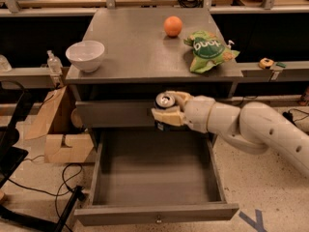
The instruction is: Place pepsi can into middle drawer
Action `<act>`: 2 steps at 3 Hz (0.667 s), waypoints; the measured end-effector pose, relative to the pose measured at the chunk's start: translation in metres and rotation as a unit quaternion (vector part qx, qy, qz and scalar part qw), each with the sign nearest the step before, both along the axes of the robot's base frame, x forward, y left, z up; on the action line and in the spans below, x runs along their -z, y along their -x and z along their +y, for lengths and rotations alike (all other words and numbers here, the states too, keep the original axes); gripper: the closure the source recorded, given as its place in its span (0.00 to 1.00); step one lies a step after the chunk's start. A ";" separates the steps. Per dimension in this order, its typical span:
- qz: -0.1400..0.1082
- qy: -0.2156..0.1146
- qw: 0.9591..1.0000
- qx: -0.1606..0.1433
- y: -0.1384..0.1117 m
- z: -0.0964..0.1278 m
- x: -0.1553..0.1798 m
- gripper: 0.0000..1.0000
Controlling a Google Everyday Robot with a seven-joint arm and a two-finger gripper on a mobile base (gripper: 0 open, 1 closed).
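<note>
My gripper is going to let go of the pepsi can, now upright above the open drawer, near the centre of the open middle drawer's bottom (pixel 144 178). That spot is behind the small knob.
The pepsi can (pixel 164 102), dark blue with a silver top, is upright in my gripper (pixel 168 108). The fingers are shut on it from the right. I hold it in front of the upper knobbed drawer front, above the back part of the open middle drawer (pixel 157 211). That drawer is pulled out wide, a deep grey tray with a low front panel and small knob, and nothing lies in it. My white arm (pixel 256 129) reaches in from the right.
On the cabinet top stand a white bowl (pixel 85 55) at the left, an orange (pixel 173 26) at the back and a green chip bag (pixel 207 50) at the right. A cardboard box (pixel 60 129) and cables lie on the floor to the left.
</note>
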State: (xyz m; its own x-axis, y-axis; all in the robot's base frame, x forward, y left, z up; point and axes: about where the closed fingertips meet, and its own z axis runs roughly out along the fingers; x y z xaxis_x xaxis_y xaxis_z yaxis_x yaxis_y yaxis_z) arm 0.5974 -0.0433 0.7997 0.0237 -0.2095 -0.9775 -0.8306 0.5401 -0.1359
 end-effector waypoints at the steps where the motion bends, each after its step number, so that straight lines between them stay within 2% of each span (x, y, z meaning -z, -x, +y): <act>1: 0.058 -0.020 0.998 0.027 0.008 -0.031 0.115 1.00; 2: 0.063 -0.026 0.997 0.025 0.008 -0.029 0.120 1.00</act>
